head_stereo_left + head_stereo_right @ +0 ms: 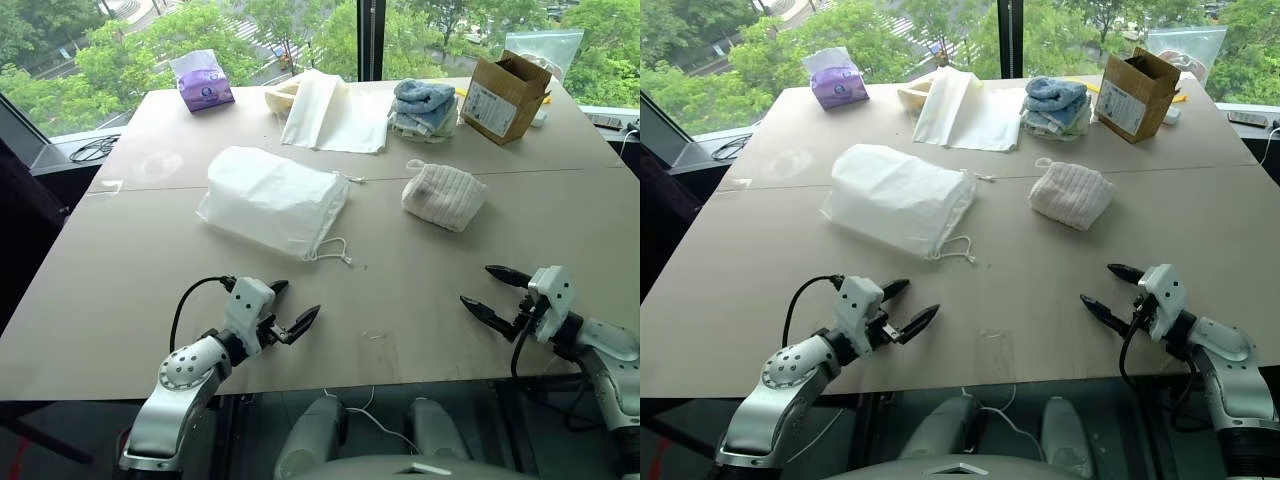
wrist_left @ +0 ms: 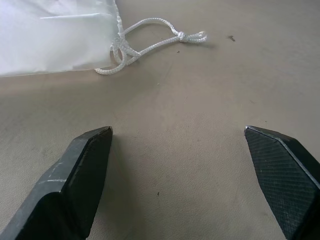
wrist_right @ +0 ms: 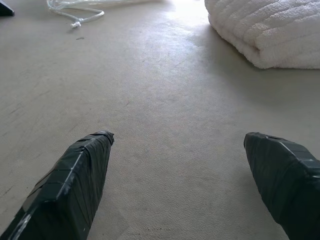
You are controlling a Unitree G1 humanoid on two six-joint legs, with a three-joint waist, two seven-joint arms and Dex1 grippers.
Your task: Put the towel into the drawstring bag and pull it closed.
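I need to next use my left gripper to grab the opening's upper edge (image 1: 312, 239) (image 2: 108, 46) on the drawstring bag, beside the near looped cord, to lift it open.
The drawstring bag (image 1: 272, 199) lies flat on the table's middle, its mouth and knotted white cord (image 1: 334, 252) on its right side. The small ribbed white towel (image 1: 444, 195) rests to the bag's right, apart from it. My left gripper (image 1: 291, 305) hovers open over the near table, below the bag's cord, holding nothing. My right gripper (image 1: 489, 291) is open at the near right, short of the towel. In the left wrist view the cord (image 2: 150, 44) lies ahead of the spread fingers; in the right wrist view the towel (image 3: 272, 30) sits further out.
At the table's far side sit a purple tissue pack (image 1: 203, 80), flat cream cloth sheets (image 1: 330, 110), a stack of blue and white towels (image 1: 424, 108) and an open cardboard box (image 1: 505, 96). The table's front edge (image 1: 350, 386) runs just under both grippers.
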